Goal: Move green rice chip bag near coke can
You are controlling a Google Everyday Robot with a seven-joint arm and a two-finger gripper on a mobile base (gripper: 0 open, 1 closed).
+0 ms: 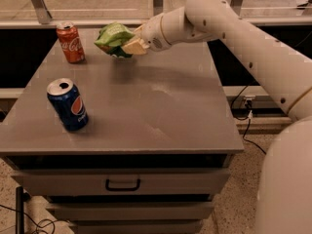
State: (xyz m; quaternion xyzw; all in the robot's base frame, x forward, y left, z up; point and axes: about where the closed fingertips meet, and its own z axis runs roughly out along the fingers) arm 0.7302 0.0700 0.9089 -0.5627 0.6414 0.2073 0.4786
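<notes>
Next, my gripper releases the green rice chip bag on the far part of the table (104,45), next to the coke can.
The green rice chip bag (113,38) is crumpled and held in the air above the far part of the grey table (146,111). My gripper (127,44) reaches in from the right and is shut on the bag's right side. The red coke can (70,43) stands upright at the far left corner, a short way left of the bag. The bag's shadow falls on the table just below it.
A blue Pepsi can (68,104) stands upright near the left front of the table. The table has a drawer with a handle (123,185) below its front edge. My white arm (253,48) crosses the right side. A cable (246,118) lies on the floor at right.
</notes>
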